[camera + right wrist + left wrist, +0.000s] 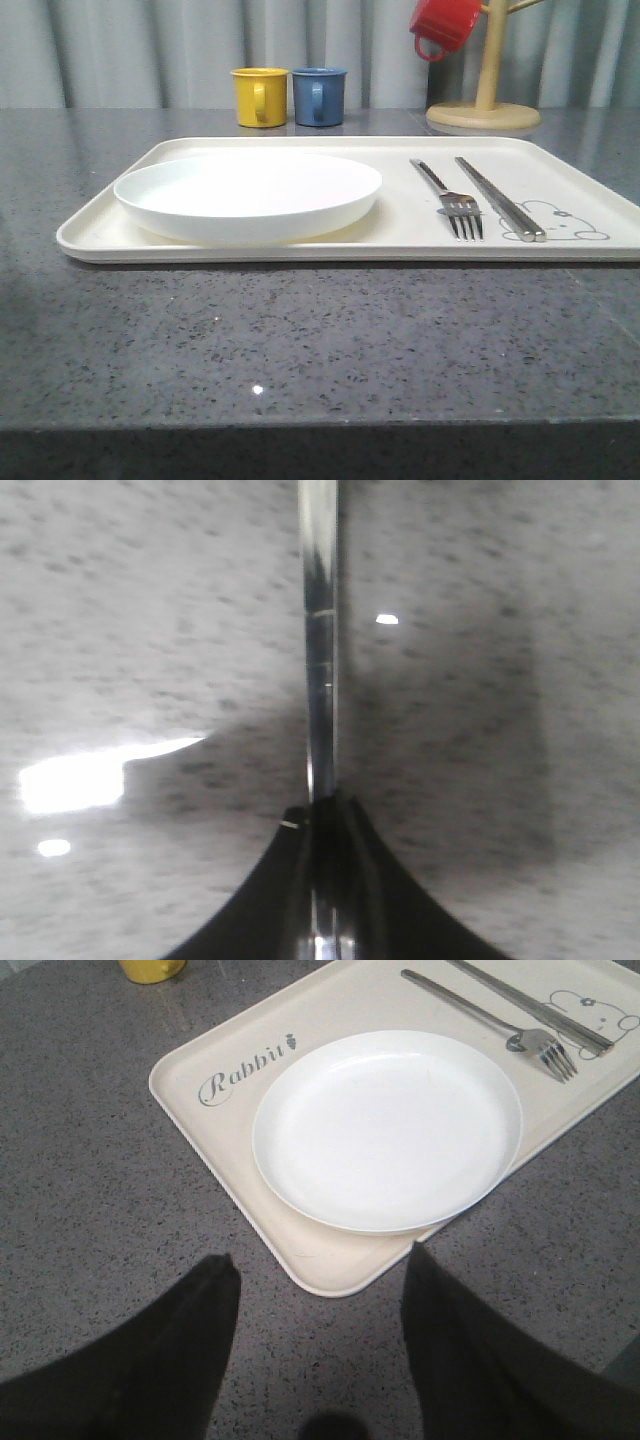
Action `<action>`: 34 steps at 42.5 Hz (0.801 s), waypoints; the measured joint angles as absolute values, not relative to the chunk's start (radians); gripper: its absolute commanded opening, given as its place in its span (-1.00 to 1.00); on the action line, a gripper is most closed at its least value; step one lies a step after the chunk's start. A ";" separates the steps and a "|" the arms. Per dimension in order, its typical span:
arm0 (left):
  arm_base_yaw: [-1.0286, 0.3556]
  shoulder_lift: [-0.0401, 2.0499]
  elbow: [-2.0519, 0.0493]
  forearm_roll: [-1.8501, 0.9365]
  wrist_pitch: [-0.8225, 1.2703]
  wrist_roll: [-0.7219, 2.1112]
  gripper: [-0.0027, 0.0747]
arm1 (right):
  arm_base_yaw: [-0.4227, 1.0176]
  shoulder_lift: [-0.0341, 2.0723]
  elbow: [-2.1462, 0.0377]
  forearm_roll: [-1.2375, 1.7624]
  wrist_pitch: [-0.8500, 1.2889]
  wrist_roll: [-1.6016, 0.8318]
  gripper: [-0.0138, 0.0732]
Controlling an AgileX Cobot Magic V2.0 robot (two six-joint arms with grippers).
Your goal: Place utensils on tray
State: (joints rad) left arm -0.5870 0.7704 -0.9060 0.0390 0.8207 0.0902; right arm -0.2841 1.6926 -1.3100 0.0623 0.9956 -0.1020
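The spoon is to go on the tray (pixel 560 188) beside the chopsticks, on their side away from the fork. Next, I let go of it there with my right gripper.
The cream tray (pixel 100 235) lies on the grey counter. On it rest the white plate (pixel 248 190) at the left, the fork (pixel 450 195) and the chopsticks (pixel 497 198) at the right by the rabbit drawing. In the left wrist view my left gripper (pixel 320 1258) is open just off a corner of the tray (pixel 330 1260), above bare counter, with the plate (pixel 385 1130), fork (pixel 500 1025) and chopsticks (pixel 530 1005) beyond. My right gripper (pixel 322 805) is shut on a slim shiny spoon handle (pixel 320 660) over the counter; its bowl is hidden.
A yellow mug (pixel 260 97) and a blue mug (pixel 319 96) stand behind the tray. A red mug (pixel 445 25) hangs on a wooden mug tree (pixel 487 90) at the back right. Open tray surface lies between the plate and the fork.
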 measured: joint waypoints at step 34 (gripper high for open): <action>-0.587 0.770 -0.906 0.039 0.821 0.090 0.01 | 0.069 1.710 -1.395 0.278 1.010 0.035 -0.54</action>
